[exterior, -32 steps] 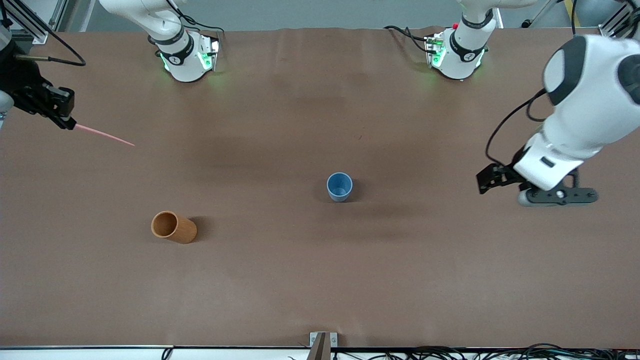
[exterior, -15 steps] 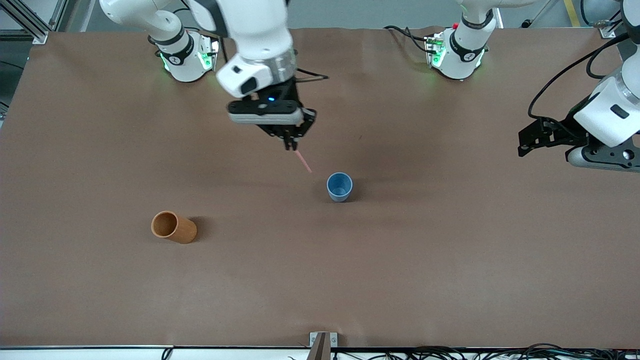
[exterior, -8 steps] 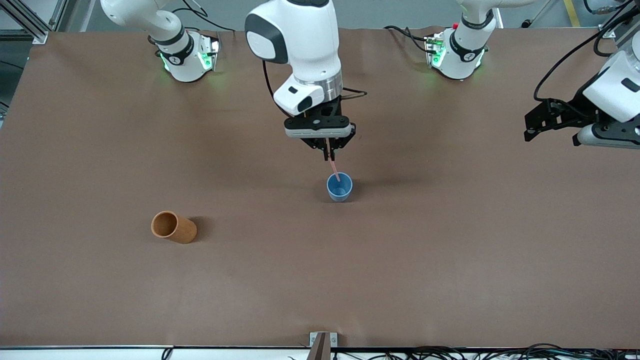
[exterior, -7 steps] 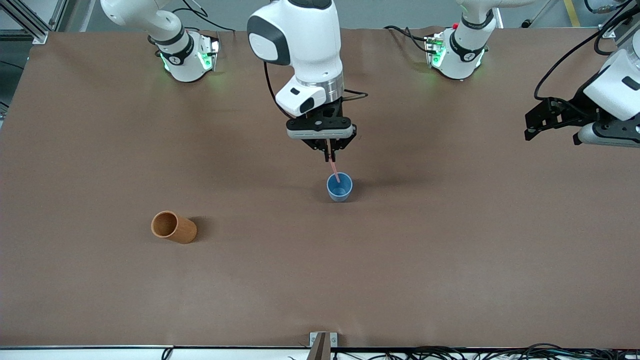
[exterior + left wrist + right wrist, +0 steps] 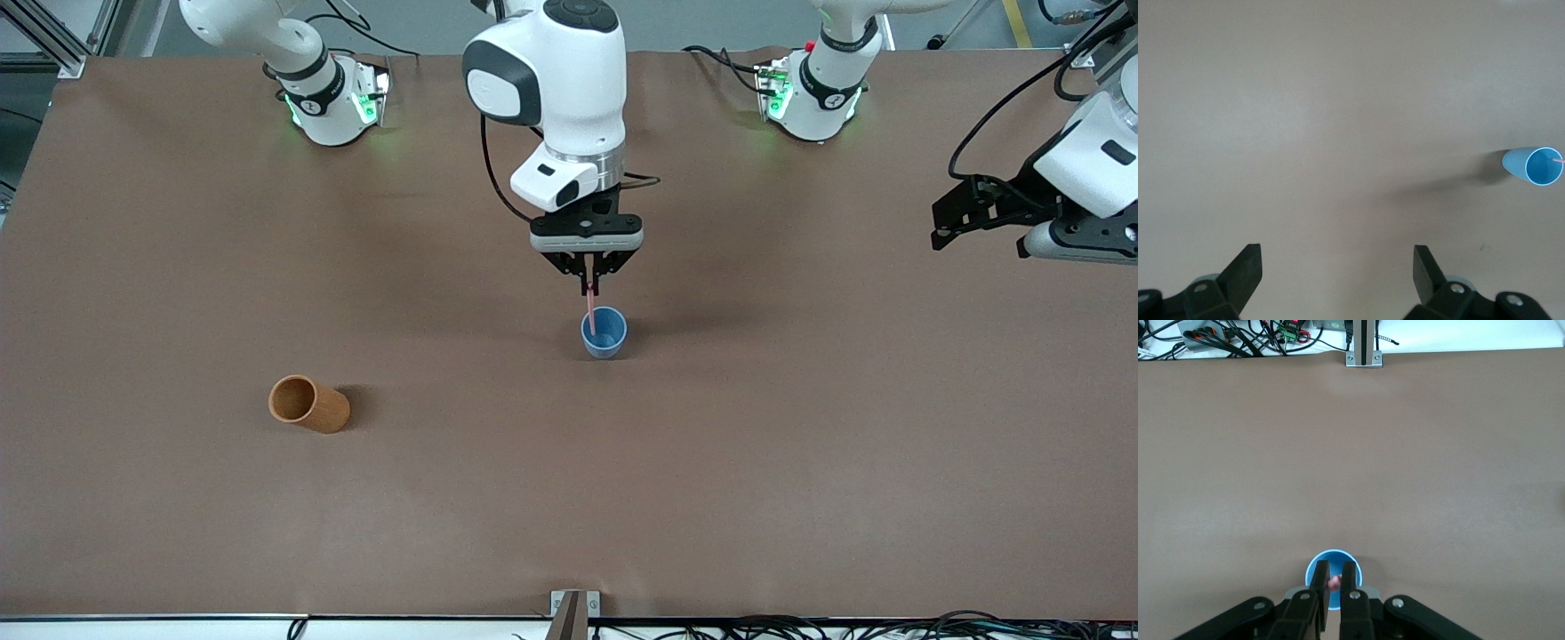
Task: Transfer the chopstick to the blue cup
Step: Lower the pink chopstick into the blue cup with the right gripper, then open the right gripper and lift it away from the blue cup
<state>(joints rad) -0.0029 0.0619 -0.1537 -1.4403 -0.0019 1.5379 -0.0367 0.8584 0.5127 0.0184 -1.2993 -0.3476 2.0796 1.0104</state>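
Observation:
Next, I release the chopstick, now upright over the blue cup, from my right gripper against the blue cup's rim (image 5: 620,346) (image 5: 1313,561), on the side away from the orange-brown cup.
The blue cup (image 5: 605,332) stands upright near the middle of the table. My right gripper (image 5: 590,284) hangs directly over it, shut on the pale pink chopstick (image 5: 590,307), which points almost straight down with its lower end inside the cup's mouth. In the right wrist view the chopstick (image 5: 1335,583) shows pinched between the dark fingers (image 5: 1351,577) above the cup (image 5: 1315,568). My left gripper (image 5: 949,222) waits open over the left arm's end of the table, holding nothing. From the left wrist view, the cup (image 5: 1532,166) appears far off, beyond the open left gripper (image 5: 1337,263).
An orange-brown cup (image 5: 308,404) stands upright toward the right arm's end of the table, nearer to the front camera than the blue cup. A metal bracket (image 5: 574,606) sits at the table's front edge, with cables along it.
My right gripper carried the chopstick from the right arm's end of the table to over the blue cup, turned it upright and lowered its tip into the cup. The left gripper drew back toward its end.

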